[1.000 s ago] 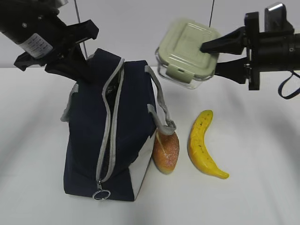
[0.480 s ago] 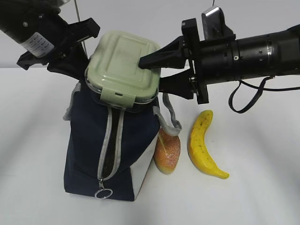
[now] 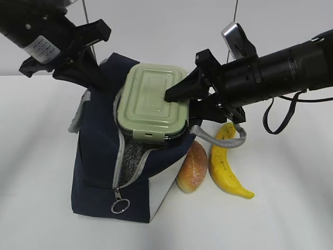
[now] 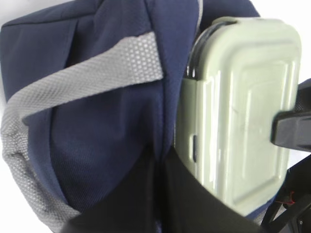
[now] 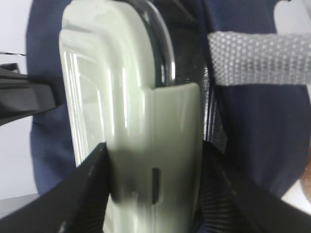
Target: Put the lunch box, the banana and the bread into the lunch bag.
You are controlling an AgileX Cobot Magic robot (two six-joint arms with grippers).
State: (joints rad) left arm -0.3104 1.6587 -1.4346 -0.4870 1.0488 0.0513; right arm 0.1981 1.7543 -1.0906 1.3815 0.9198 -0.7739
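Note:
My right gripper needs to set the lunch box deep inside the navy lunch bag's open zipper opening [image 3: 131, 147].
The navy lunch bag [image 3: 96, 156] stands left of centre with its zipper mouth spread open. My right gripper [image 3: 183, 104] is shut on the lunch box [image 3: 151, 101], green lid up and tilted, and holds it partly inside the bag's mouth. In the right wrist view the fingers [image 5: 80, 189] clamp the box [image 5: 126, 97] at its latch end. My left gripper [image 3: 93, 78] is shut on the bag's far top edge; in the left wrist view its jaws pinch navy fabric [image 4: 97, 121] beside the box [image 4: 238, 111]. The bread [image 3: 191, 166] and the banana [image 3: 223, 164] lie on the table right of the bag.
A grey webbing handle [image 3: 221, 141] hangs off the bag's right side over the banana's top. The zipper's metal ring pull [image 3: 118, 207] hangs at the bag's front bottom. The white table [image 3: 291, 198] extends to the right and front.
My right gripper has carried the lunch box left and then down, from above the bag into its open mouth. The zipper opening has spread wider. The left gripper has kept its hold.

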